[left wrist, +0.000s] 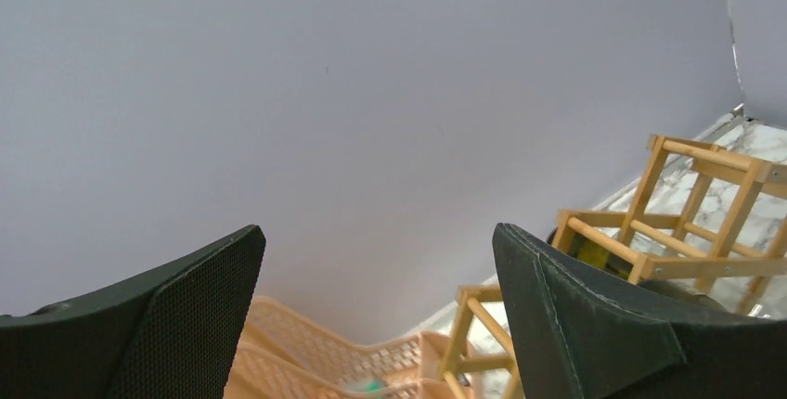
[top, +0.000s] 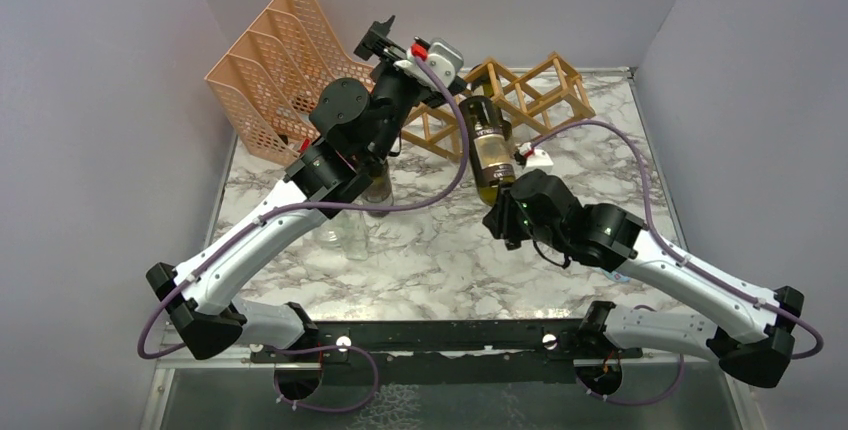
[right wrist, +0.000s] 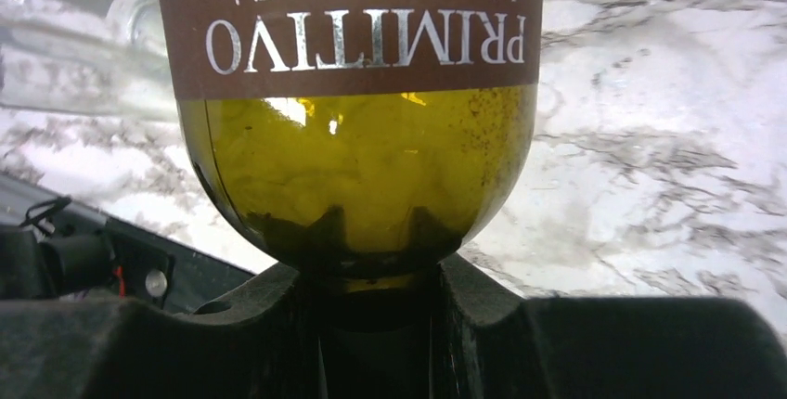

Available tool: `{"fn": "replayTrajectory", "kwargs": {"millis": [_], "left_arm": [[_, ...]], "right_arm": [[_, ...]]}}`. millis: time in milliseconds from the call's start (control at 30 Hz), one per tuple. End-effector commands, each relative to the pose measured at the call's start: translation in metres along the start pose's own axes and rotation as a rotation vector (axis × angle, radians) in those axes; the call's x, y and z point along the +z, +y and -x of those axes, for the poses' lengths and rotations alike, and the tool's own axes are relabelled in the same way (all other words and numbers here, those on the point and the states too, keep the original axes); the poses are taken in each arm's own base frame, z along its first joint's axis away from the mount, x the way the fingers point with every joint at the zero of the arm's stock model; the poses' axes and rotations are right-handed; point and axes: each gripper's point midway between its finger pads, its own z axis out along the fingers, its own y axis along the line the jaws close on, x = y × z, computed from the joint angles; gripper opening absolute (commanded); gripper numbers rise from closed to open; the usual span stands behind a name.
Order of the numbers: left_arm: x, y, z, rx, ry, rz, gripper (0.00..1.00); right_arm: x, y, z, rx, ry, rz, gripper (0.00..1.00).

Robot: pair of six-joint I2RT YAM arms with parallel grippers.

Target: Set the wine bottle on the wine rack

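I will release the wine bottle with my right gripper in the wine rack's end slot [top: 423, 120] beside the peach file organizer.
The wine bottle [top: 488, 150] is olive-green glass with a brown label. My right gripper [top: 503, 212] is shut on its neck and holds it tilted above the marble table, base towards the wooden wine rack [top: 530, 90]. In the right wrist view the fingers [right wrist: 520, 325] clamp the neck below the bottle's shoulder [right wrist: 353, 176]. The bottle's base is in front of the rack's left slats. In the left wrist view it shows dark in front of the rack [left wrist: 687, 223]. My left gripper [top: 380, 40] is open and empty, raised above the rack's left end; its view [left wrist: 376, 241] faces the back wall.
A peach perforated file organizer [top: 280, 60] stands at the back left and also shows in the left wrist view [left wrist: 316, 353]. Clear drinking glasses [top: 350, 230] stand under my left arm. Grey walls close in the back and both sides.
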Motion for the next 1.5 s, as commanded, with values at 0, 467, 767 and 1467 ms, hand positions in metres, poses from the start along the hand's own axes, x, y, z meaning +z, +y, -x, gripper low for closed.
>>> {"fn": "replayTrajectory", "kwargs": {"millis": [0,467,767,1467], "left_arm": [[-0.014,0.003,-0.036,-0.257,0.199,0.113,0.99],[-0.067,-0.015,-0.065,-0.459,0.279,0.06,0.99],[-0.083,-0.017,-0.085,-0.459,0.328,0.084,0.99],[-0.097,-0.015,-0.09,-0.45,0.342,0.081,0.99]], "right_arm": [[0.005,0.053,0.026,0.003,-0.074,0.219,0.01],[0.067,0.06,-0.024,0.03,0.057,0.196,0.01],[0.097,0.068,-0.022,0.103,0.028,0.153,0.01],[0.123,0.083,-0.004,0.146,0.001,0.099,0.01]]}}
